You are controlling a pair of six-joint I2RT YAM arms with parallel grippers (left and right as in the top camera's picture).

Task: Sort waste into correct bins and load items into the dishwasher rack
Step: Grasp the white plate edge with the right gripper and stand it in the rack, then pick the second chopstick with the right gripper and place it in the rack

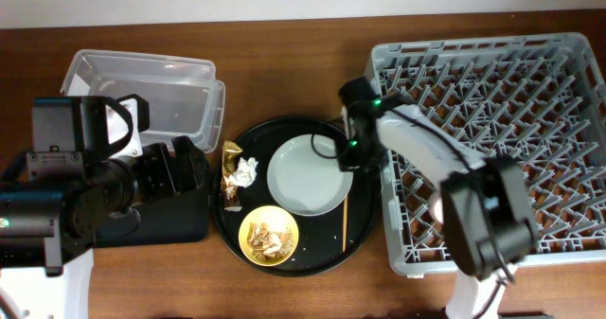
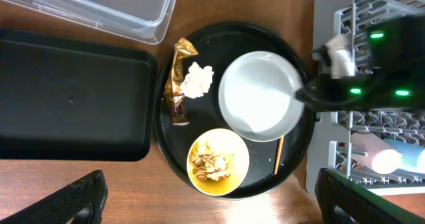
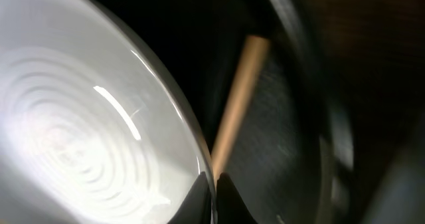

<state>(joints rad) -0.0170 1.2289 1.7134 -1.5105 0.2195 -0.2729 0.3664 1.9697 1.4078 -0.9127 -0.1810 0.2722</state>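
The robot's right gripper will set the pale grey plate down between the back pegs of the grey dishwasher rack [image 1: 461,126].
My right gripper [image 1: 348,153] [image 3: 214,184] is shut on the right rim of the pale grey plate [image 1: 303,175] [image 2: 255,94] [image 3: 80,117], which is lifted above the round black tray [image 1: 284,264]. A wooden chopstick [image 1: 345,221] [image 2: 279,154] [image 3: 236,111] lies beside the plate. The yellow bowl [image 1: 268,235] [image 2: 218,162] holds brown food scraps [image 2: 211,163]. The white tissue [image 1: 246,171] [image 2: 197,80] rests against the gold-brown wrapper [image 1: 230,179] [image 2: 176,84]. My left gripper [image 2: 212,204] is open and empty, high above the table's left side.
The grey dishwasher rack [image 1: 492,139] [image 2: 325,24] stands at the right with a pink cup [image 1: 437,205] [image 2: 375,156] lying in it. The clear tub [image 1: 142,92] [image 2: 99,4] is at the back left. The shallow black rectangular tray [image 2: 66,98] lies in front of it.
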